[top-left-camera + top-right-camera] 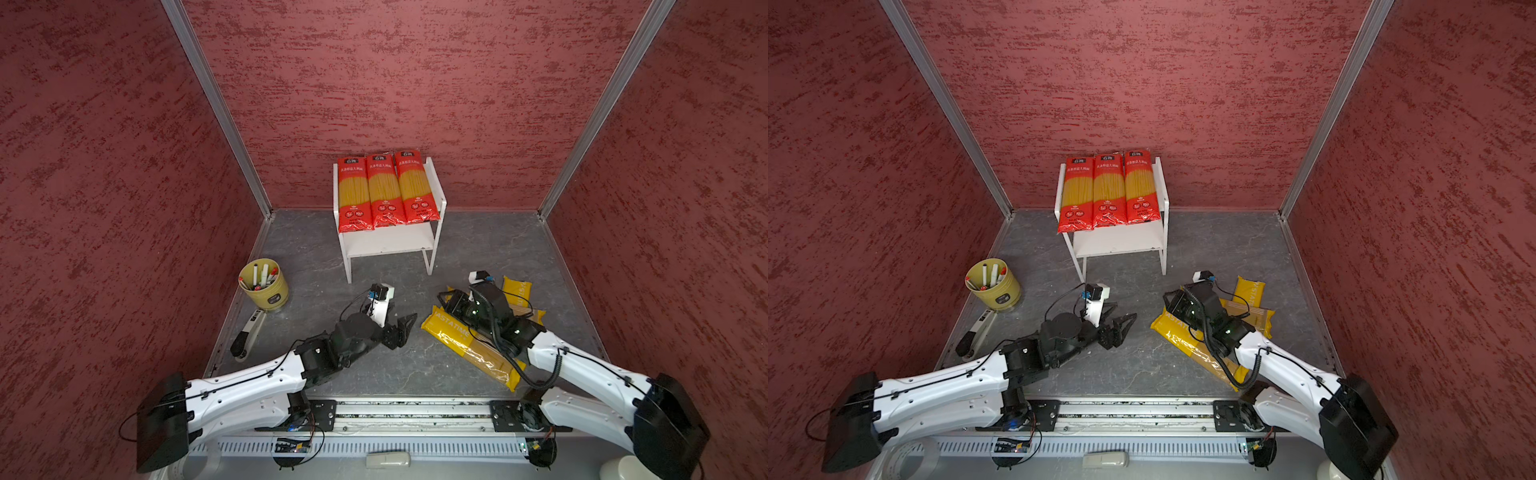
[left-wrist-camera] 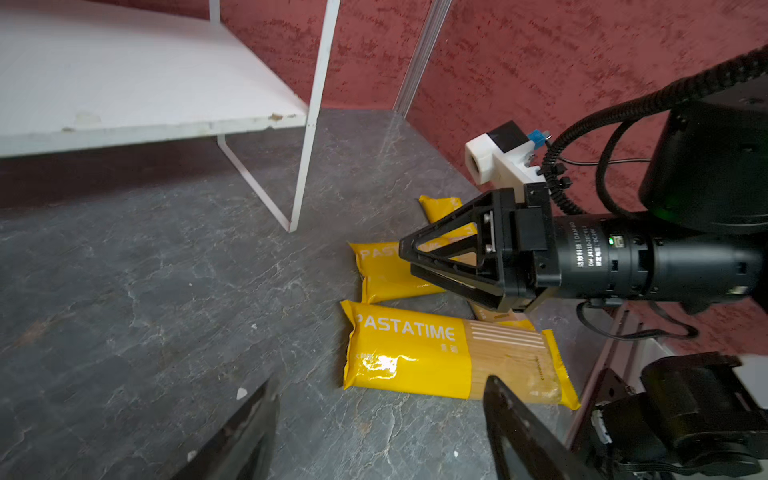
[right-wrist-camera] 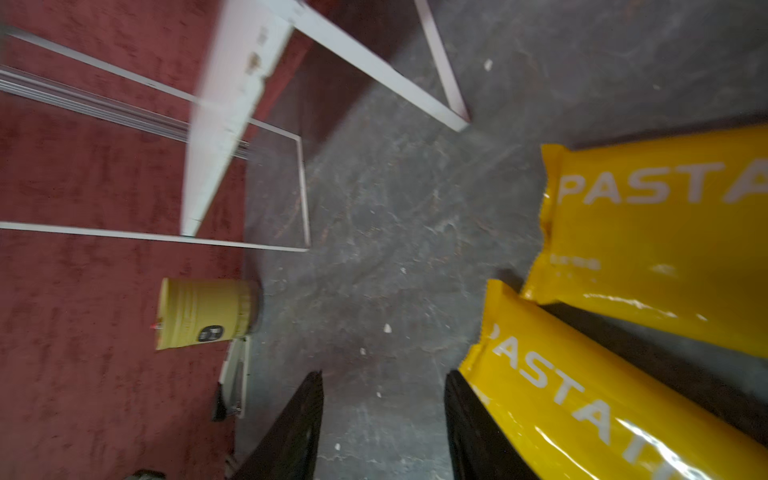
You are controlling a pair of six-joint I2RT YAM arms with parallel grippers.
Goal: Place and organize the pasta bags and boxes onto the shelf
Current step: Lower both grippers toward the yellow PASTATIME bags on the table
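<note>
Next, my left gripper closes on the near corner [image 1: 424,326] [image 2: 347,385] at the lettered end of the front yellow PASTATIME bag, which is the end that faces the gripper.
Three red pasta bags [image 1: 384,191] [image 1: 1108,189] lie side by side on the top board of the white shelf [image 1: 386,245] [image 1: 1117,241]. Three yellow PASTATIME bags lie in a loose pile on the floor at the right: a front one [image 1: 453,336] [image 2: 415,357], a middle one [image 2: 386,270] and a far one [image 1: 517,289]. My right gripper [image 1: 446,299] [image 3: 384,376] hovers low over their near ends, open, with bare floor between its fingers and one finger beside a yellow bag [image 3: 582,395]. My left gripper [image 1: 405,322] [image 2: 380,386] is open mid-floor, facing the pile.
A yellow-green cup of markers [image 1: 264,284] [image 3: 208,313] stands at the left by the wall, with a white and black tool [image 1: 249,334] lying beside it. Red walls close in three sides. The shelf's lower board carries nothing.
</note>
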